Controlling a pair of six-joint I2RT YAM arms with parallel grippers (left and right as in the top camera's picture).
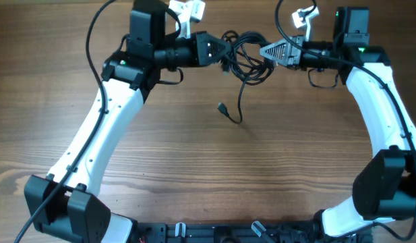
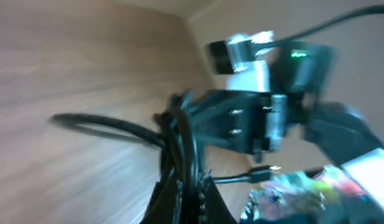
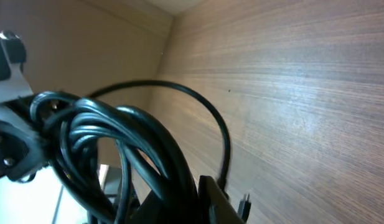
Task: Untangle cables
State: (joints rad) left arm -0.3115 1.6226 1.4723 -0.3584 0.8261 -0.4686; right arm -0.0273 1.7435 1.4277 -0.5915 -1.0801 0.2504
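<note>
Next, I let go of the cables with my right gripper on the wood (image 1: 246, 102) under the loose hanging cord, close beside its plug.
The cables (image 1: 245, 50) are a knotted bunch of thin black cords held above the table's far edge between my two grippers. My left gripper (image 1: 225, 54) is shut on the bunch's left side. My right gripper (image 1: 264, 50) is shut on its right side. One loose cord hangs down, and its plug (image 1: 222, 108) dangles above the wood. In the left wrist view, the left gripper (image 2: 184, 186) pinches several strands of the cables (image 2: 179, 134), with a silver-tipped plug (image 2: 264, 173) beside it. In the right wrist view, the right gripper (image 3: 182, 200) clamps the looped cables (image 3: 117, 134), and a plug (image 3: 244, 204) dangles nearby.
The wooden table (image 1: 214, 169) spreads below the grippers. Both white arms (image 1: 106, 128) reach in from the near corners, and thicker black arm wires (image 1: 93, 34) arc beside them. Camera mounts (image 1: 187, 12) stand above each wrist at the far edge.
</note>
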